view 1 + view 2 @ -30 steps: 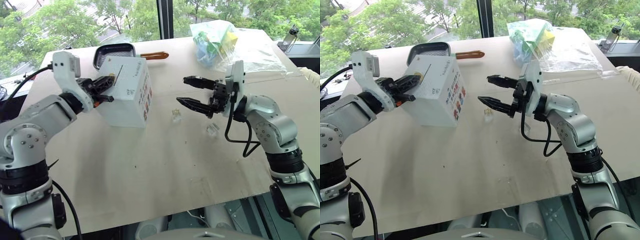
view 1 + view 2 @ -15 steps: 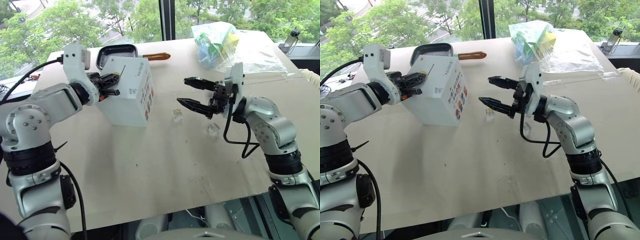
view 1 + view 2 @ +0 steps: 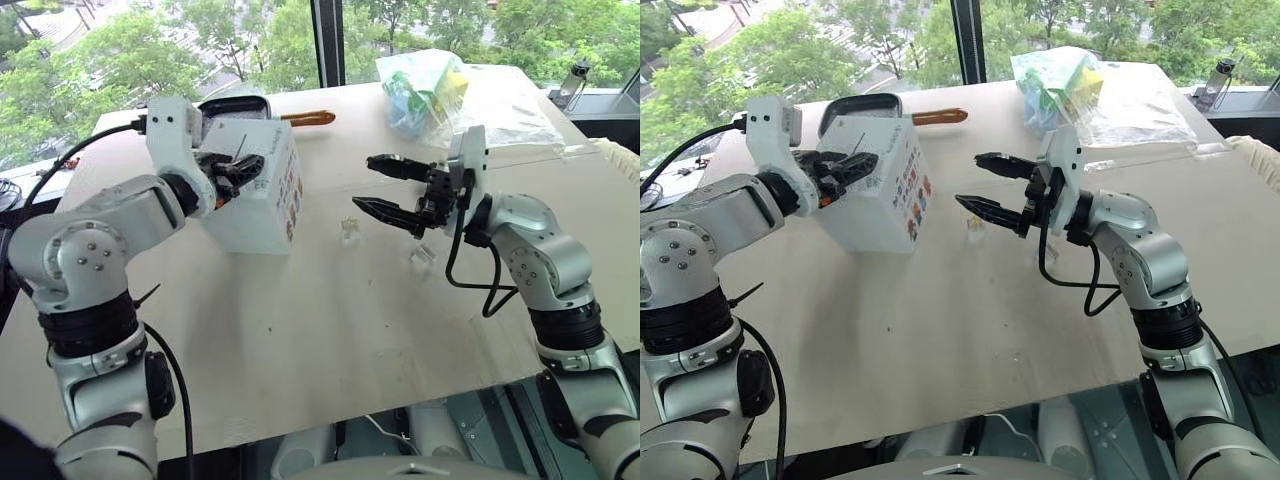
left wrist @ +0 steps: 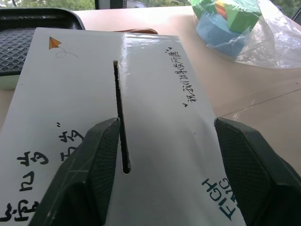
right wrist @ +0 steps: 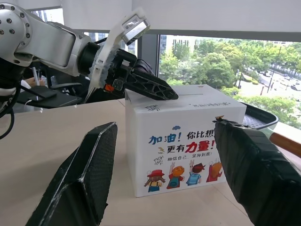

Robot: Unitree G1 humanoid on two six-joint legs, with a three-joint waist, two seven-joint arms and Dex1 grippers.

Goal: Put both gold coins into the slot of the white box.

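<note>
Next, I grip the gold coin nearer the white box with my right gripper by the coin's upper edge [image 3: 349,221], above the clear block.
The white box [image 3: 262,205] stands at the table's back left, its pictured face turned toward my right gripper. The slot [image 4: 118,113] runs as a dark slit along the top face. My left gripper [image 4: 164,127] hovers just over that top, open, its fingers either side of the slot's near end and nothing between them. Two small clear blocks stand on the table: one [image 3: 349,232], holding a gold coin, right of the box, the other [image 3: 420,256] beneath my right wrist. My right gripper [image 3: 378,186] hangs open and empty above the coin, pointing at the box.
A black pan [image 3: 230,103] with an orange handle [image 3: 308,118] lies behind the box. A clear plastic bag [image 3: 430,80] of coloured items sits at the back right, with a bottle [image 3: 575,80] beyond it. The wooden table [image 3: 300,340] has bare room toward its near edge.
My left gripper has moved a little right above the box's top and has opened from shut. The right gripper has stayed put.
</note>
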